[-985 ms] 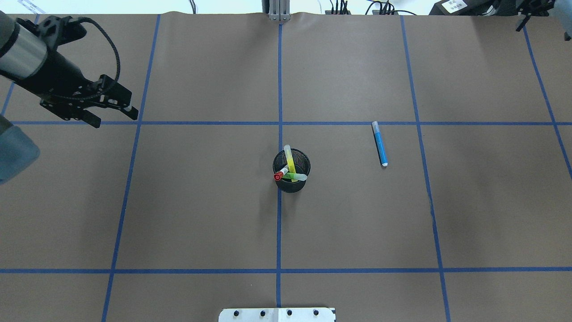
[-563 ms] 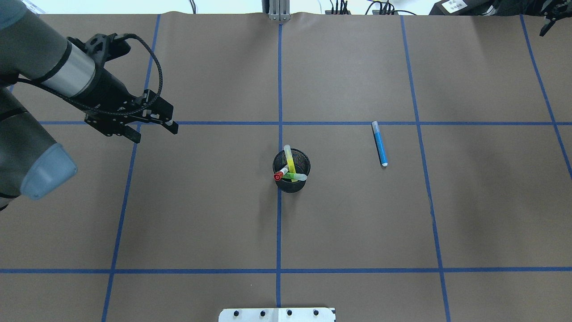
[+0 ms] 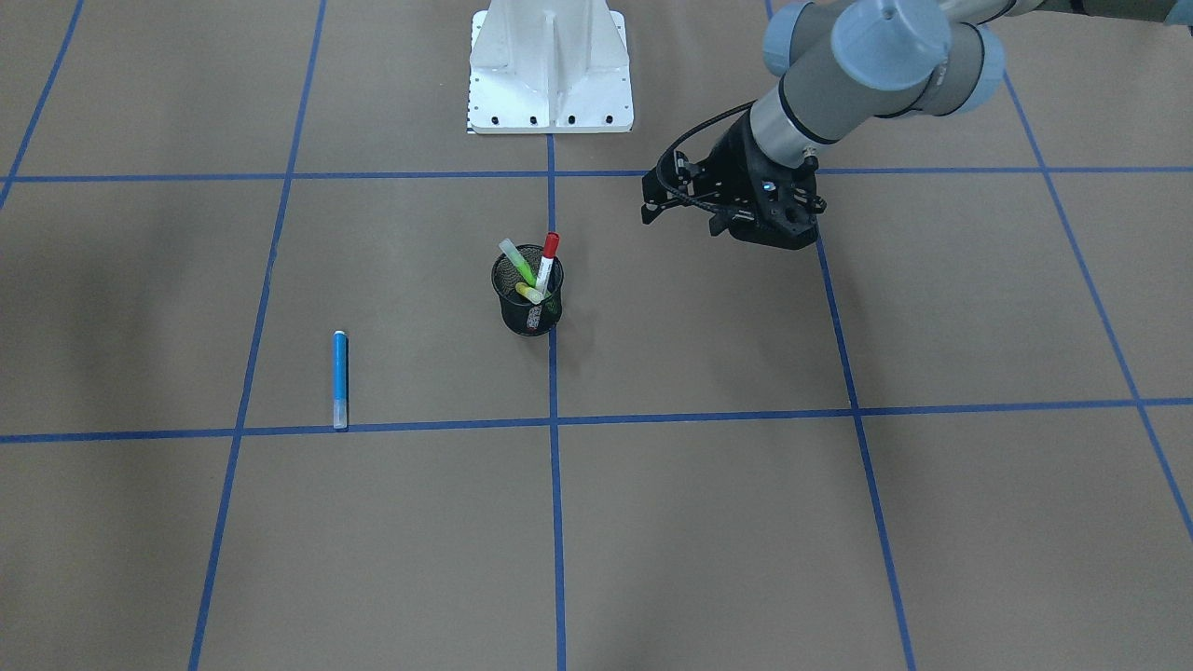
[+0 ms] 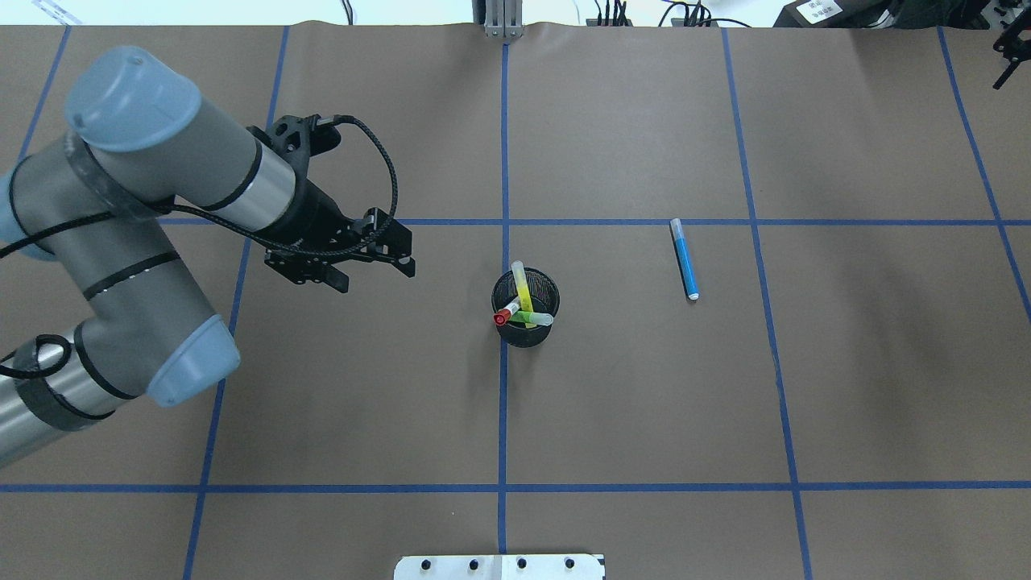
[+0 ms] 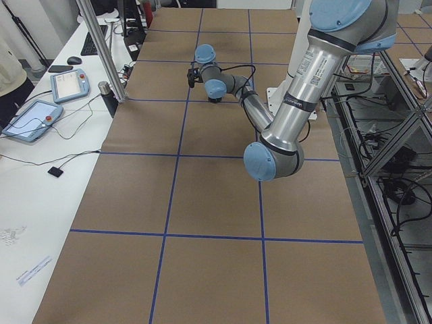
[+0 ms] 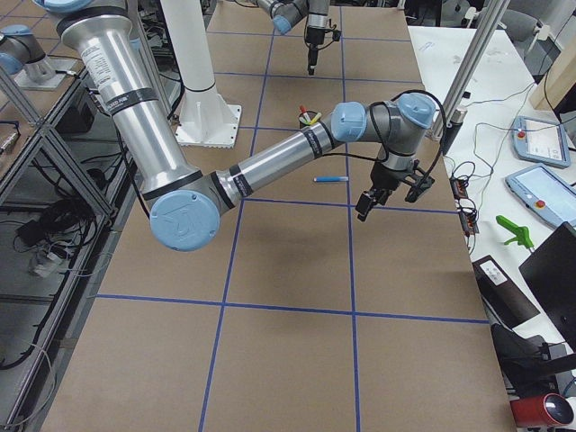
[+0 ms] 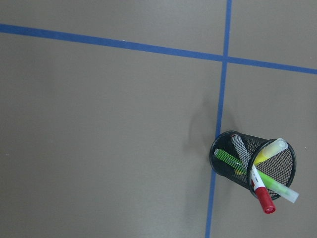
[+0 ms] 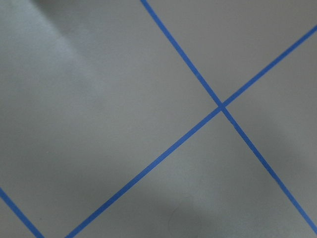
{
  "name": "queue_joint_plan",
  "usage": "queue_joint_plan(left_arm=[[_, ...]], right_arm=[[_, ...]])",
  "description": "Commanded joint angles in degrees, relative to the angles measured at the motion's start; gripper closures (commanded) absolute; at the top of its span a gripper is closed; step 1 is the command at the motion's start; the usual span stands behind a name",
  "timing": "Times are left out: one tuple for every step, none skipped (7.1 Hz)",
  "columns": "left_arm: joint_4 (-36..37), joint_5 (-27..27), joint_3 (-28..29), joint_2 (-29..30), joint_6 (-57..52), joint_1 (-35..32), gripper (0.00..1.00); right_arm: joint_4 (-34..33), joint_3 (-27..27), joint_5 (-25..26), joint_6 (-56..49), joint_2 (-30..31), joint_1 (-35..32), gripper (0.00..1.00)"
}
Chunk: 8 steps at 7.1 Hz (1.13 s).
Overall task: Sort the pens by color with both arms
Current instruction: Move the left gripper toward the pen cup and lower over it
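I will close my left gripper on the red cap [image 3: 550, 245] [image 7: 266, 201] of the red-capped pen that sticks out of the black mesh cup.
A black mesh cup [image 4: 523, 337] stands at the table's centre and holds three pens: yellow [image 4: 522, 286], red-capped [image 4: 503, 316] and lime green [image 4: 536, 320]. The left wrist view shows the cup [image 7: 285, 163] at lower right with the red cap [image 7: 266, 204] sticking out. A blue pen [image 4: 685, 259] lies alone on the paper to the cup's right. My left gripper [image 4: 374, 274] hovers open and empty to the left of the cup, well apart from it. Only a sliver of my right gripper [image 4: 1005, 50] shows at the far right corner; I cannot tell its state.
Brown paper with blue tape grid lines [image 4: 504, 161] covers the table. The white pedestal base [image 3: 550, 65] sits at the robot's edge. In the exterior left view, tablets [image 5: 30, 120] and cables lie on a side bench.
The left arm has swung in from the far left edge toward the cup, gripper still open. The right gripper has slid further out at the top right corner. No pen has moved.
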State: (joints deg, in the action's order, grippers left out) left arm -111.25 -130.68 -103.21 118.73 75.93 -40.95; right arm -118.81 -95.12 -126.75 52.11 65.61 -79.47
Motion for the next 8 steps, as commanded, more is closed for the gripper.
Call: queue_joint_plan(left_arm=[[-7.12,5.59,3.71,1.58,4.91,4.72,0.01],[-7.66,7.44,4.76,3.15,6.58,6.13,0.01],[-7.84,9.11,4.86,3.87,7.65,7.54,0.01],[-8.97,10.78,5.21,4.48,9.31,9.03,0.01],[-9.51,12.54,5.56,4.92,10.46,10.18,0.02],[-9.77,14.38,6.26,5.71,12.3,11.41,0.03],[-9.78,15.96,7.49,7.2,12.49,12.12,0.04],[-10.04,16.5,8.11,8.17,12.58,12.21,0.06]], right_arm=[[0.07,0.11,-0.16,0.8,0.57,0.45,0.01],[0.07,0.02,-0.16,0.72,0.66,0.37,0.01],[0.07,-0.85,-0.16,0.45,0.92,0.37,0.01],[0.07,-1.9,0.1,0.54,0.75,0.37,0.01],[0.07,-2.0,0.1,0.63,0.48,0.37,0.01],[0.07,-3.04,0.1,0.45,1.27,0.37,0.01],[0.07,-5.14,0.28,0.62,3.19,0.28,0.01],[0.33,-7.86,-0.07,0.1,6.43,0.28,0.01]])
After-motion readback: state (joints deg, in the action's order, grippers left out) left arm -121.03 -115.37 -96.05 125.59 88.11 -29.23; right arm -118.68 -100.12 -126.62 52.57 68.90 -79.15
